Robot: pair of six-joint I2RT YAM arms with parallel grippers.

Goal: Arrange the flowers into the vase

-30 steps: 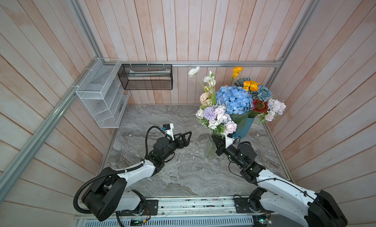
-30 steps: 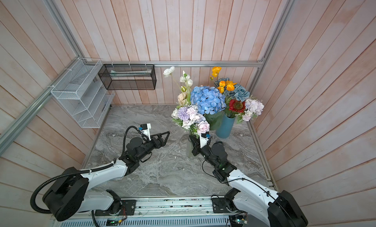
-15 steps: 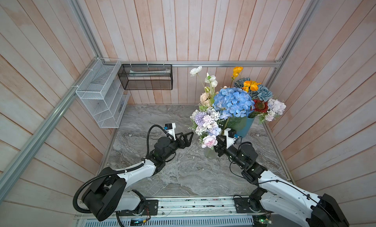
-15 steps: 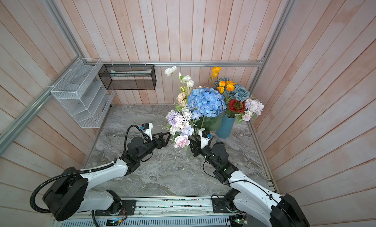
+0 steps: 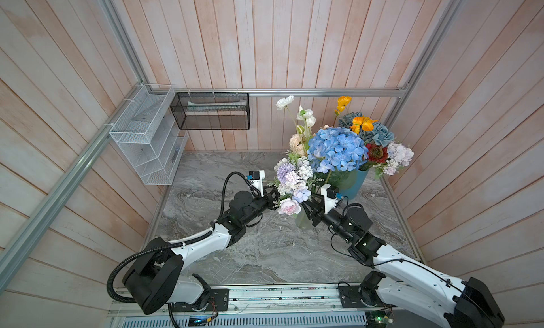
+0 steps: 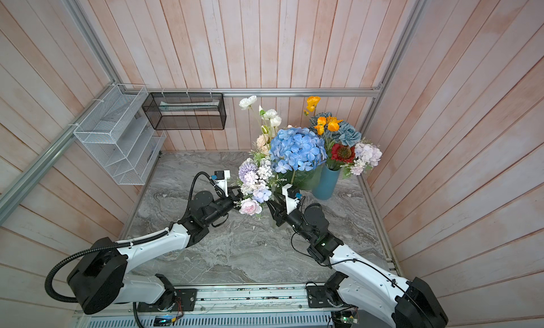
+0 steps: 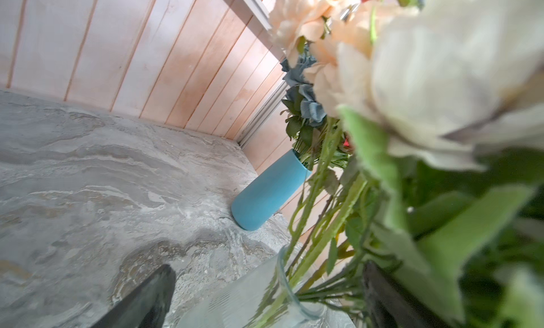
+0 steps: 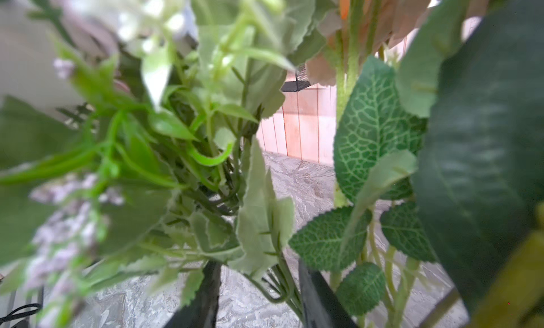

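Observation:
My right gripper should leave the stems of the bunch of flowers, pick up the clear glass vase (image 5: 303, 221) and move it away, because the blue hydrangea crowds the flowers of the blue vase.
A clear glass vase (image 5: 302, 221) (image 7: 282, 270) stands mid-table with several green stems in it. A lilac, white and pink bunch of flowers (image 5: 291, 185) (image 6: 253, 188) leans left out of it; a blue hydrangea (image 5: 337, 148) rises behind. My right gripper (image 5: 309, 211) (image 8: 262, 300) is open, its fingers (image 8: 206, 294) on either side of the bunch's stems just above the rim. My left gripper (image 5: 272, 198) (image 7: 265, 300) is wide open on the vase's left, under the leaning blooms. A blue vase (image 5: 357, 183) (image 7: 268, 191) behind holds red, orange and dusty-blue flowers (image 5: 374, 135).
A white wire rack (image 5: 147, 135) hangs on the left wall and a black mesh basket (image 5: 210, 111) on the back wall. The blue vase stands near the right wall. Grey marble table (image 5: 265, 253) stretches toward the front rail.
The right gripper's jaws have parted around the stems, and the lilac-pink bunch has tipped from upright to the left and down, toward the left gripper. The left arm has risen and moved toward the flowers.

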